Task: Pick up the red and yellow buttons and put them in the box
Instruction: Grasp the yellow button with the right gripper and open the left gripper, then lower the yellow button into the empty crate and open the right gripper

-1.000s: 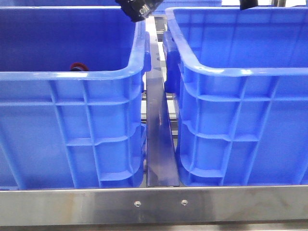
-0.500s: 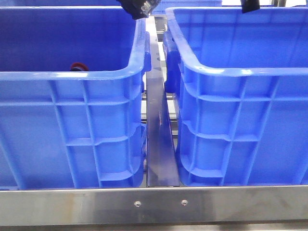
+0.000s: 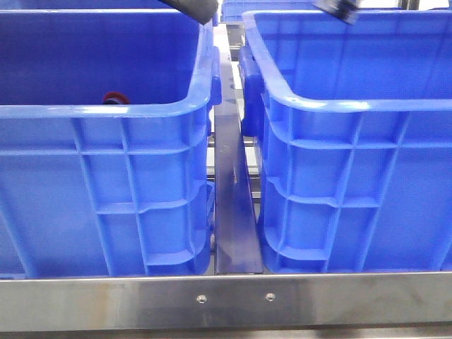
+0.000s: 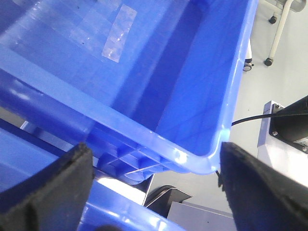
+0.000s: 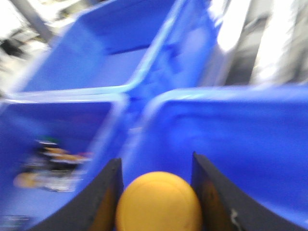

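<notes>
My right gripper needs to set the yellow button down inside the blue box (image 3: 373, 88) that is beneath it.
The yellow button (image 5: 158, 202) sits between the two dark fingers of my right gripper (image 5: 156, 166), which is shut on it. In the front view that gripper (image 3: 339, 8) shows only at the top edge, above the right blue box (image 3: 339, 106). The red button (image 3: 115, 97) peeks over the front rim inside the left blue crate (image 3: 106, 111). My left gripper (image 4: 155, 159) is open, nothing between its fingers, high over a crate rim; only a dark piece of it (image 3: 194, 7) shows in the front view.
Several blurred small parts (image 5: 53, 163) lie in the left crate. A narrow gap with a dark metal rail (image 3: 233, 212) separates the two crates. A steel bar (image 3: 226, 300) runs along the front. Another blue crate (image 5: 110, 62) stands beyond.
In the front view my right gripper has shifted left along the top edge, over the right box. My left gripper has risen almost out of the picture.
</notes>
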